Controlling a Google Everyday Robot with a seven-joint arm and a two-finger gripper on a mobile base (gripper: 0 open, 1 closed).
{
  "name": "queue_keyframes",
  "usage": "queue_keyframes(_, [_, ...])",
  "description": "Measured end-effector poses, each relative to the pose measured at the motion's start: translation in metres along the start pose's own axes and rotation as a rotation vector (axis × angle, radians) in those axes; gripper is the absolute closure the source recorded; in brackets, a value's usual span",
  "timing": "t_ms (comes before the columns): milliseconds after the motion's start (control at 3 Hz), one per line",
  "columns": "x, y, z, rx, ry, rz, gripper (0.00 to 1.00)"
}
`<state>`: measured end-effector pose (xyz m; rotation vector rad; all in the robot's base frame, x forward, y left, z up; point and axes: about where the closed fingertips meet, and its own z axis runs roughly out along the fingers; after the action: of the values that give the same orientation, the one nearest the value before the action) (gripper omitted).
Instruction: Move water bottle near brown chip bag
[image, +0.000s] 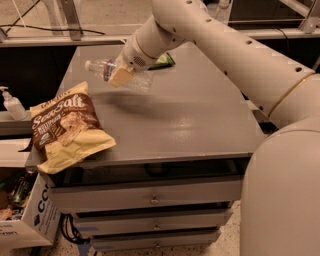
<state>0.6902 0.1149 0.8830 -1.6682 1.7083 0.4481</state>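
I will let go of the water bottle, now in the air above the cabinet, on the grey cabinet top against the brown chip bag's back end (110, 94).
The water bottle (116, 74), clear and ribbed with a white cap pointing left and a dark label band, lies on its side in the air above the grey cabinet top (200, 120). My gripper (123, 75) is shut on the water bottle around its middle, with one pale finger across its front. The brown chip bag (65, 127), with white "Sea Salt" lettering and pale yellow edges, lies at the top's front left corner and hangs partly over the edge. The bottle is above and to the right of the bag, not touching it.
A green chip bag (164, 61) lies at the back of the top, mostly hidden behind my arm. A white pump bottle (11, 104) stands on a ledge at the left. A cardboard box (25, 220) sits on the floor at lower left. Drawers (150, 197) are below.
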Motion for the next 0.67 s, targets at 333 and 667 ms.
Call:
queue_keyframes(333, [-0.005, 0.005, 0.009, -0.016, -0.002, -0.004, 1.00])
queue_keyframes(667, [-0.006, 0.020, 0.026, -0.065, 0.003, -0.004, 1.00])
